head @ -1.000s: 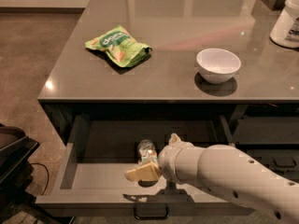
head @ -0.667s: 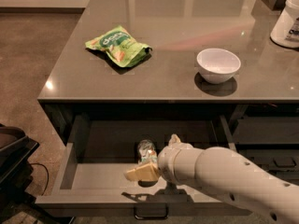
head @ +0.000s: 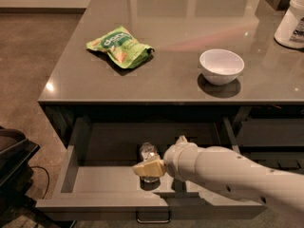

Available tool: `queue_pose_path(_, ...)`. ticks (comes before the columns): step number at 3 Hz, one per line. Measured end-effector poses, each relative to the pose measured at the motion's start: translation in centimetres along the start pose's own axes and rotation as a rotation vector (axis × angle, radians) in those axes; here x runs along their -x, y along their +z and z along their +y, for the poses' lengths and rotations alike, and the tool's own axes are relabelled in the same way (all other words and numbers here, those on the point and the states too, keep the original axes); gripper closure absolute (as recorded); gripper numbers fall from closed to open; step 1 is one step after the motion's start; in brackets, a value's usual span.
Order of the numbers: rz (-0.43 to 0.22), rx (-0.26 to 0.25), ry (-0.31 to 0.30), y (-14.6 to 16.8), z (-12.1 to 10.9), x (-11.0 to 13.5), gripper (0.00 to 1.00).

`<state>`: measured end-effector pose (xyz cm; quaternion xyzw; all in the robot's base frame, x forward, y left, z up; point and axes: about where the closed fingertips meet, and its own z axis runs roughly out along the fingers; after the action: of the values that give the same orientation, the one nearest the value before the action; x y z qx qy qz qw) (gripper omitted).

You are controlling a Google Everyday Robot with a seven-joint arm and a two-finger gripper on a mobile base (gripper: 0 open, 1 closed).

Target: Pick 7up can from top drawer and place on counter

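Observation:
I should close my gripper on the upper body of the 7up can (head: 148, 156), just under the can's shiny top.
The 7up can (head: 147, 152) stands upright on the grey floor of the open top drawer (head: 95, 186), near its middle. Its shiny top and upper body show above my gripper's tip, and its base shows below. My gripper (head: 150, 168) reaches in from the right on a white arm, and its tan tip sits right in front of the can, covering the can's lower part. The dark glossy counter (head: 166, 75) lies above the drawer.
A green snack bag (head: 121, 46) lies on the counter at the left. A white bowl (head: 221, 65) stands at the right, and a white tub (head: 290, 20) at the far right edge. Smaller dark drawers (head: 268, 134) sit right of the open drawer. A dark object (head: 12, 158) stands on the floor at the left.
My gripper's tan tip has shifted slightly upward against the can. The can has hardly moved.

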<state>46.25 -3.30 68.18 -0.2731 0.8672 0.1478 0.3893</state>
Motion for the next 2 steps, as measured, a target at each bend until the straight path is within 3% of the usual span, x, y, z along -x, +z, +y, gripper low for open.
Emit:
queue_pose_path(1, 0.006, 0.042, 0.028, 2.12, 0.11, 0.06, 0.0)
queue_pose_path(2, 0.008, 0.047, 0.032, 2.36, 0.13, -0.07, 0.0)
